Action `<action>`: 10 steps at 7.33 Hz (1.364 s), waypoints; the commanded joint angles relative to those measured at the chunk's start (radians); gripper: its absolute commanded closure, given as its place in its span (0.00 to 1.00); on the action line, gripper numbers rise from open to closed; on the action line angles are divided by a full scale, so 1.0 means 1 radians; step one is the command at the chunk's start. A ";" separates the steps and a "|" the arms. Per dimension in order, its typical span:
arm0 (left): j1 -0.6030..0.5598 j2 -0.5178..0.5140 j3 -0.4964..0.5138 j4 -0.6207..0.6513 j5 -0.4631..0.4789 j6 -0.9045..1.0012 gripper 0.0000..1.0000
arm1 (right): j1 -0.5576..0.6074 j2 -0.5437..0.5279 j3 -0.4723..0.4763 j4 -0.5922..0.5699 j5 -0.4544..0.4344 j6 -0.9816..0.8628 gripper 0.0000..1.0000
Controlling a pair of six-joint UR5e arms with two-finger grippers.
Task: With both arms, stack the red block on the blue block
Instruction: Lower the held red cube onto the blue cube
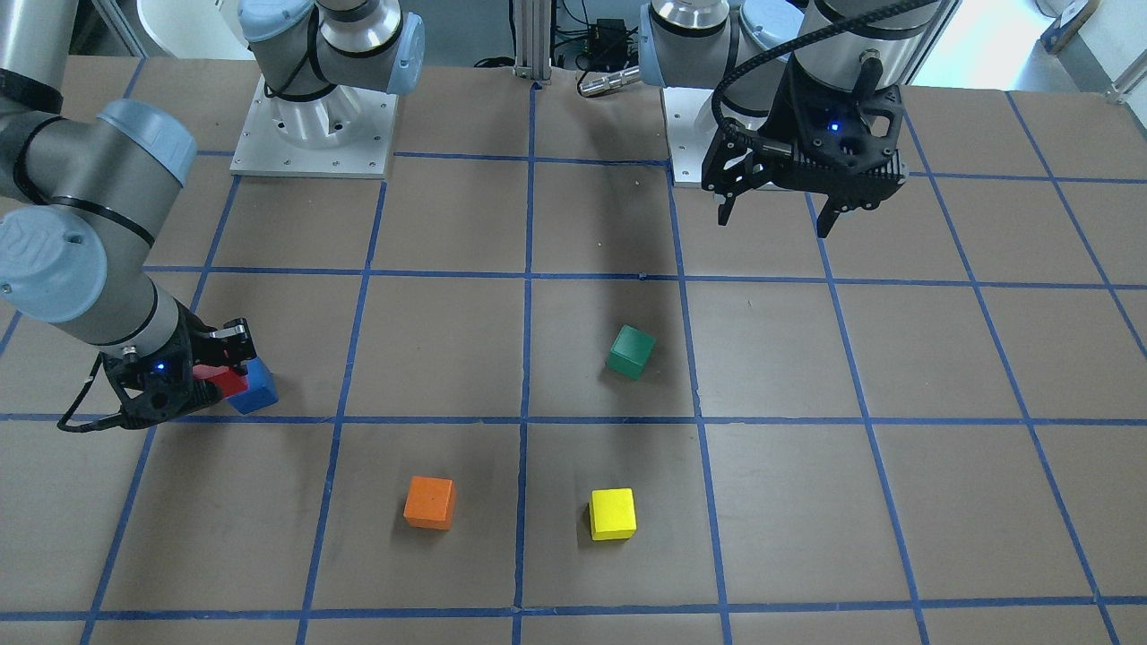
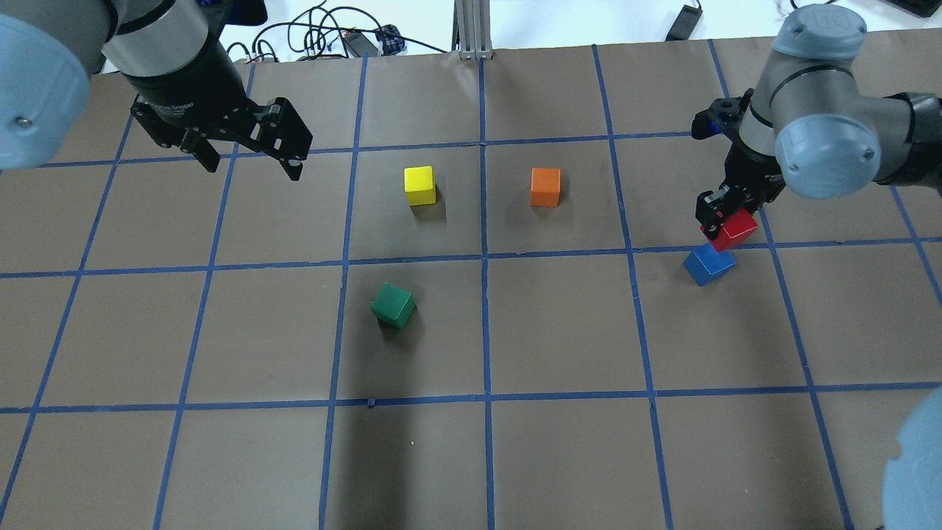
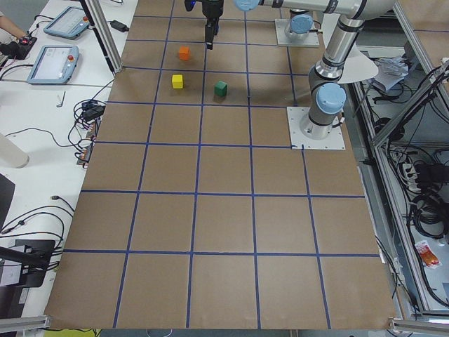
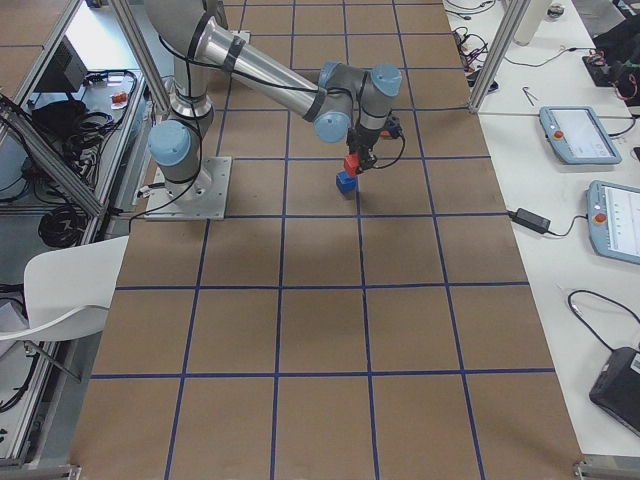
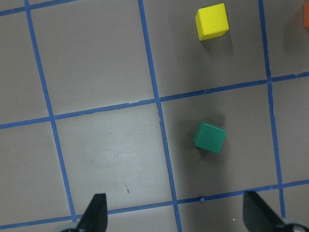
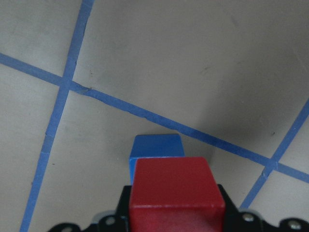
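Observation:
The red block, now held just over the blue block, will be let go by my right gripper on top of the blue block (image 1: 237, 380) (image 6: 158, 173) beside the blue tape line.
My right gripper (image 2: 727, 223) is shut on the red block (image 2: 737, 230) and holds it just over the blue block (image 2: 708, 265), which sits on the table by a blue tape line. In the right wrist view the red block (image 6: 176, 191) covers the near part of the blue block (image 6: 157, 146). I cannot tell whether the two touch. In the front view the red block (image 1: 226, 380) and blue block (image 1: 256, 388) are at the left, only the red one in the right gripper (image 1: 220, 369). My left gripper (image 2: 254, 168) is open and empty, high over the far side of the table.
A green block (image 2: 393, 305), a yellow block (image 2: 419, 185) and an orange block (image 2: 545, 186) lie apart mid-table, well right of the stack. The brown table (image 2: 559, 456) has a blue tape grid. Both arm bases stand at the robot side (image 1: 314, 134).

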 commanded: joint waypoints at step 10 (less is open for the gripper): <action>0.002 0.000 0.000 0.000 0.000 0.000 0.00 | 0.000 0.017 0.045 -0.033 0.000 0.008 0.89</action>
